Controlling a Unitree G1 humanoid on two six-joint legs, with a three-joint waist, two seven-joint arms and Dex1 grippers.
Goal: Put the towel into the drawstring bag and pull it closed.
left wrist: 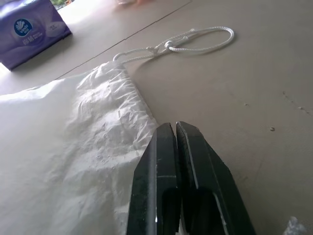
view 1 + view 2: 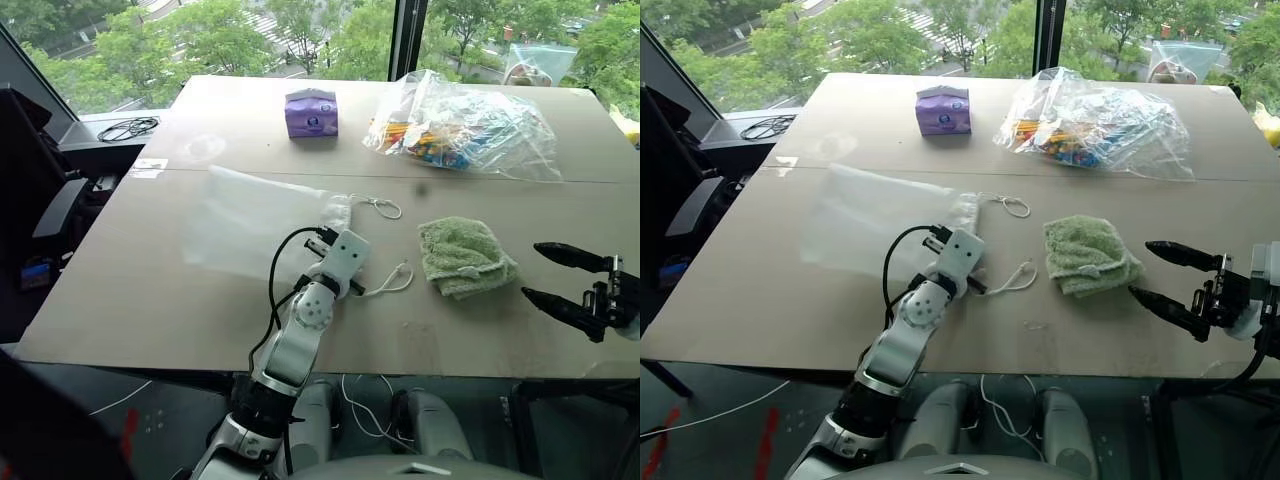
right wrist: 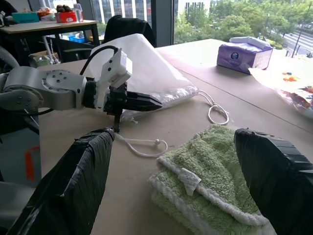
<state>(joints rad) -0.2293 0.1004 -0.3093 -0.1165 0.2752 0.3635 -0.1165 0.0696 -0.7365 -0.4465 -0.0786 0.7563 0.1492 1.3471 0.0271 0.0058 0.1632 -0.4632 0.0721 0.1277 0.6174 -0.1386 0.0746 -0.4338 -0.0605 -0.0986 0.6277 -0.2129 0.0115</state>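
The bag opening's edge lies flat beside my left gripper's shut fingers; it should open, pinch the gathered fabric (image 1: 131, 144) and lift the bag's opening for the towel.
The translucent white drawstring bag (image 2: 250, 220) lies flat on the table, its mouth toward the towel. One cord loop (image 2: 383, 207) trails from the mouth's far corner and another cord (image 2: 390, 282) from the near corner. My left gripper (image 2: 322, 238) is shut, its fingertips (image 1: 166, 134) resting at the gathered mouth edge of the bag (image 1: 73, 147). Whether fabric is pinched between them cannot be told. The light green towel (image 2: 462, 255) lies folded to the right of the bag. My right gripper (image 2: 531, 270) stands wide open just right of the towel (image 3: 205, 166), apart from it.
At the back of the table (image 2: 120, 300) stand a purple tissue pack (image 2: 311, 112) and a clear crinkly plastic bag of colourful items (image 2: 465, 130). A black cable (image 2: 128, 128) lies on the ledge at far left. A dark chair stands by the left edge.
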